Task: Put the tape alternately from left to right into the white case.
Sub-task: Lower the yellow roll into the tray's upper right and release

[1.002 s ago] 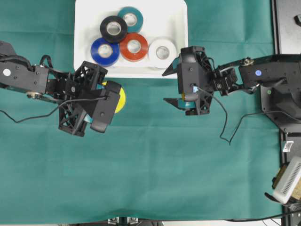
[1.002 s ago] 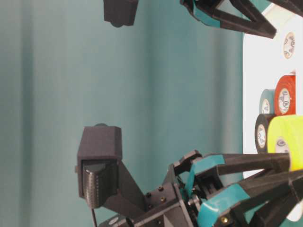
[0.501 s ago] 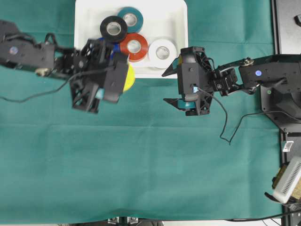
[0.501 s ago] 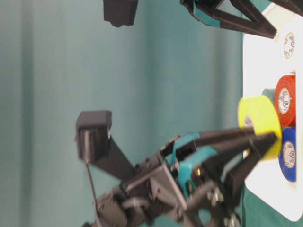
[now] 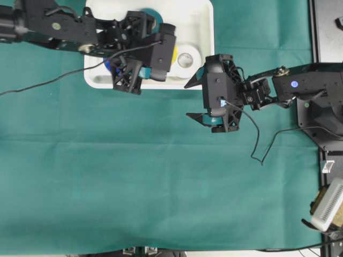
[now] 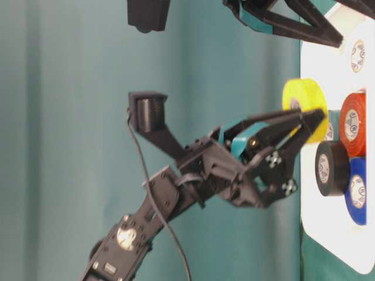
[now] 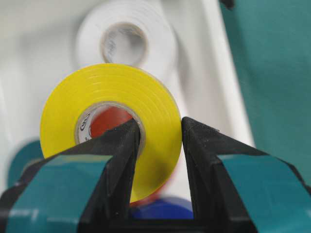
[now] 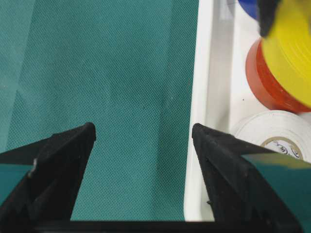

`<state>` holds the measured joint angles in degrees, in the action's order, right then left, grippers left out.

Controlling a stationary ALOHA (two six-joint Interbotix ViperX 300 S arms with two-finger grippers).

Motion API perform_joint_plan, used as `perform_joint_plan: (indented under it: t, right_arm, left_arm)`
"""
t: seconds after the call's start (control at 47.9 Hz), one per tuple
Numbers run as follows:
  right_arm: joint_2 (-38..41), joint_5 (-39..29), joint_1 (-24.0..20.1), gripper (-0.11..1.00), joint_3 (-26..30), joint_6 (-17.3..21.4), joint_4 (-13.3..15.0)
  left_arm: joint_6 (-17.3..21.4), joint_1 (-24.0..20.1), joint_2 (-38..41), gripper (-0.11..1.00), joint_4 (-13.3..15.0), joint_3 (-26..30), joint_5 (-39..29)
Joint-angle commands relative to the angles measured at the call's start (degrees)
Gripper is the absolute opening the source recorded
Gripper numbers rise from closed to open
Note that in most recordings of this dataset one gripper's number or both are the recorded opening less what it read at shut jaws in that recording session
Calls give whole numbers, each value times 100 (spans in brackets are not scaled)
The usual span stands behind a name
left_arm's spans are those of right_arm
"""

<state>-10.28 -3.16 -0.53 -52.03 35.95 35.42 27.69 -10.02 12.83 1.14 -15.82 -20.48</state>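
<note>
My left gripper should release the yellow tape on the bare bottom of the case, just behind the white tape [image 5: 189, 37] [image 7: 47, 60]. The yellow tape is now held roughly flat above the case.
My left gripper [image 5: 170, 51] is shut on the yellow tape [image 5: 173, 52], one finger through its core and the other on its outer face [image 7: 160, 131]. It holds the roll [image 6: 304, 99] roughly flat above the white case [image 5: 203, 16], over the orange-red tape [image 6: 353, 124] and next to the white tape [image 5: 185, 59]. The black tape [image 6: 329, 168], blue tape [image 6: 356, 190] and teal tape [image 5: 147, 12] also lie in the case. My right gripper [image 5: 192, 99] hangs open and holds nothing, over the cloth just outside the case's rim [image 8: 201, 97].
Green cloth [image 5: 161, 182] covers the table in front of the case. The left arm and its cable [image 5: 53, 80] stretch across the case's left side. Dark equipment [image 5: 327, 32] and a white box [image 5: 328, 206] stand along the right edge.
My left arm has carried the yellow tape from the cloth in front of the case up and over its inside, near the white roll. The right arm has not moved.
</note>
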Motion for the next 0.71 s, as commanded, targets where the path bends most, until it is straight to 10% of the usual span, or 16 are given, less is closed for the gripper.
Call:
perform_joint_plan:
  t: [0.0, 0.689]
  right_arm:
    - [-105, 53, -26, 84, 35, 18, -9]
    - [-105, 53, -35, 84, 26, 18, -9]
  left_arm:
    - [229, -70, 35, -3, -9, 343, 79]
    - [360, -431, 668, -3, 9, 1055, 229]
